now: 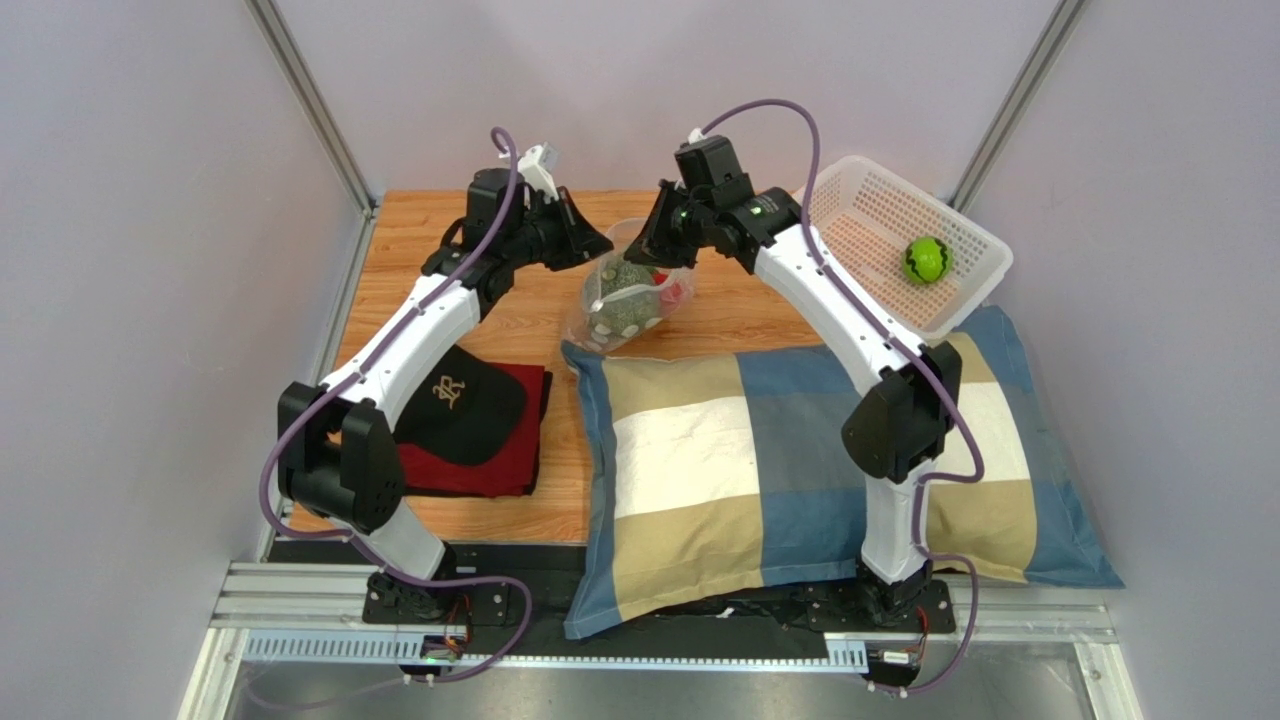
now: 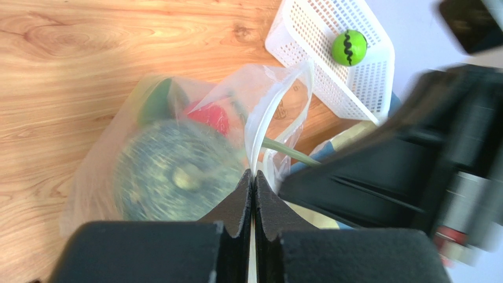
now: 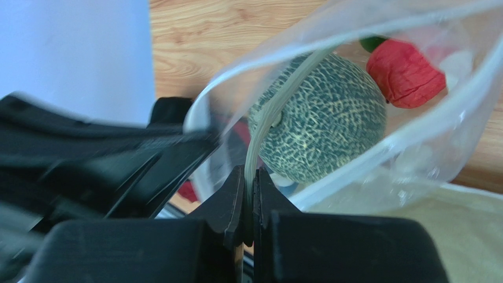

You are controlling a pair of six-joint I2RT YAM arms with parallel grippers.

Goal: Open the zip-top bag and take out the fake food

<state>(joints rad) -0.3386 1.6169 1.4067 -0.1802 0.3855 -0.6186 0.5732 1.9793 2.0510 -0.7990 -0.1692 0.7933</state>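
My right gripper will let go of the grey-green melon in the white basket (image 1: 852, 231), beside the bright green ball.
The clear zip-top bag (image 1: 628, 296) lies on the wooden table between both arms, its mouth pulled apart. My left gripper (image 1: 591, 249) is shut on one lip of the bag (image 2: 260, 127), pinching the white zip strip at its fingertips (image 2: 252, 174). My right gripper (image 1: 651, 251) is shut on the melon's stem (image 3: 250, 171). Inside the bag I see fake food: a grey-green netted melon (image 3: 322, 127) and a red fruit (image 3: 405, 73), with a green piece (image 2: 156, 104) beside them. A bright green ball (image 1: 926, 261) lies in the white basket.
The white perforated basket (image 1: 864, 188) stands at an angle at the back right, on the wooden table behind a checked pillow (image 1: 781, 450) that covers the front right of the table. A black cap (image 1: 458, 402) lies on a red cloth (image 1: 489, 468) at the left.
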